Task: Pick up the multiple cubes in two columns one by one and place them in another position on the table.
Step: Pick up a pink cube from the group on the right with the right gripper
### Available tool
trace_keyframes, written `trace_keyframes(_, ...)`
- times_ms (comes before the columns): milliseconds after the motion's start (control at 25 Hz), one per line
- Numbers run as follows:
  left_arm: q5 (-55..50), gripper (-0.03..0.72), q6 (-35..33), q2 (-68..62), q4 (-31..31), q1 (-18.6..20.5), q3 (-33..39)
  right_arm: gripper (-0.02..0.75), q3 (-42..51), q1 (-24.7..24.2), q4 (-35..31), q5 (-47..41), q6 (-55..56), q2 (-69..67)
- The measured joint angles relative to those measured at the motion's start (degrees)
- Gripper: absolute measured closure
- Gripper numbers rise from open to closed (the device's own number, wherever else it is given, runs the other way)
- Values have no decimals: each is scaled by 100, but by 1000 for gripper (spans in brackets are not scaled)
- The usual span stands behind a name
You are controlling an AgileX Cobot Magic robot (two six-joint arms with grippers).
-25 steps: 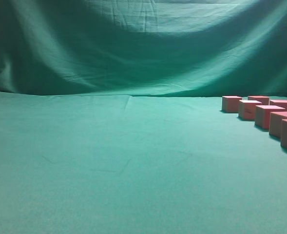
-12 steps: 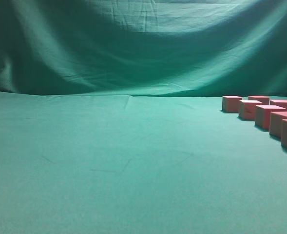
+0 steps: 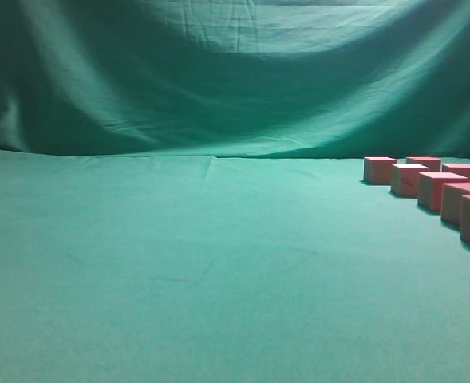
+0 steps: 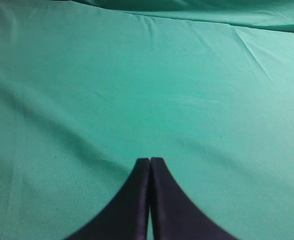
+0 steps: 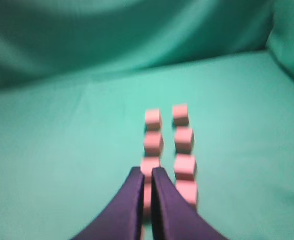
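The nearest pink-red cube, in the column beside the bare middle of the table, is next, and my right gripper will grab its sides (image 5: 142, 233).
Several pink-red cubes (image 3: 430, 190) stand in two columns at the far right of the green cloth in the exterior view. The right wrist view, which is blurred, shows the left column (image 5: 152, 142) and the right column (image 5: 184, 140) ahead of and below my right gripper (image 5: 147, 170). Its dark jaws stand almost together with only a narrow slit, hold nothing, and hover over the near end of the left column. My left gripper (image 4: 149, 160) is shut and empty over bare cloth. Neither gripper shows in the exterior view.
The green cloth (image 3: 187, 263) covers the table and rises as a backdrop behind it. A fold of cloth (image 5: 291, 55) lies at the right of the cubes. The left and middle of the table hold nothing.
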State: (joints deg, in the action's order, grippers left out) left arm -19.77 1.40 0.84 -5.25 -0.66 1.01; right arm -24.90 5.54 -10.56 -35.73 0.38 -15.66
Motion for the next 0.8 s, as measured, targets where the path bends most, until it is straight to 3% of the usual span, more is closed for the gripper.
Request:
trace_keyframes(160, 0, 688, 0, 0, 0, 0, 0, 690, -513, 0, -396, -1168, -1186, -870)
trace_keyframes(200, 0, 688, 0, 0, 0, 0, 0, 738, -653, 0, -469, -1469, -1257, -1110)
trace_keyframes(360, 0, 688, 0, 0, 0, 0, 0, 738, -1054, 0, -614, -2242, -1370, -2223)
trace_keyframes(800, 0, 688, 0, 0, 0, 0, 0, 738, -1166, 0, -1032, -1899, -1209, -3746)
